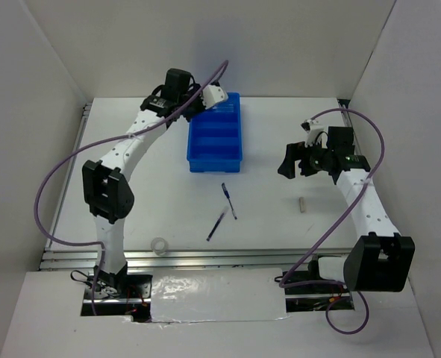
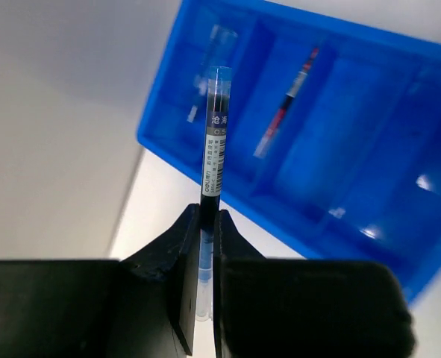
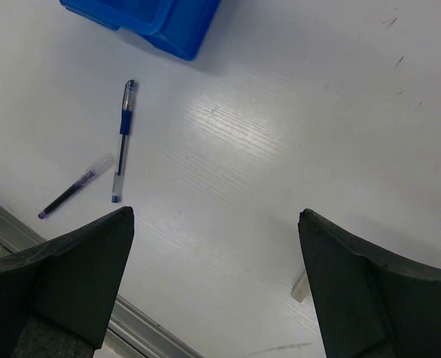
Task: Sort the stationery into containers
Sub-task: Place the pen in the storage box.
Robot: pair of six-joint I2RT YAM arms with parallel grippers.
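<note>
I will use my left gripper to release the black pen with the white label in the blue tray's compartment (image 1: 222,115) (image 2: 265,97), the one that holds the red pen.
My left gripper (image 2: 207,212) is shut on a black pen with a white printed label. It holds the black pen up beside the far left end of the blue tray (image 2: 369,216) (image 1: 193,142). In the tray lie a red pen (image 2: 287,101) and a clear item (image 2: 214,52), each in its own compartment. My right gripper (image 1: 295,160) (image 3: 216,216) hangs open over the table, right of the tray, with nothing between its fingers. Two dark-blue pens (image 1: 229,200) (image 1: 216,225) lie on the table; in the right wrist view they are the blue-gripped pen (image 3: 123,142) and the capped pen (image 3: 74,190).
A white eraser stub (image 1: 303,203) (image 3: 301,287) lies near my right gripper. A clear tape ring (image 1: 159,245) sits by the metal rail (image 1: 205,257) at the table's near edge. White walls enclose the left, back and right sides.
</note>
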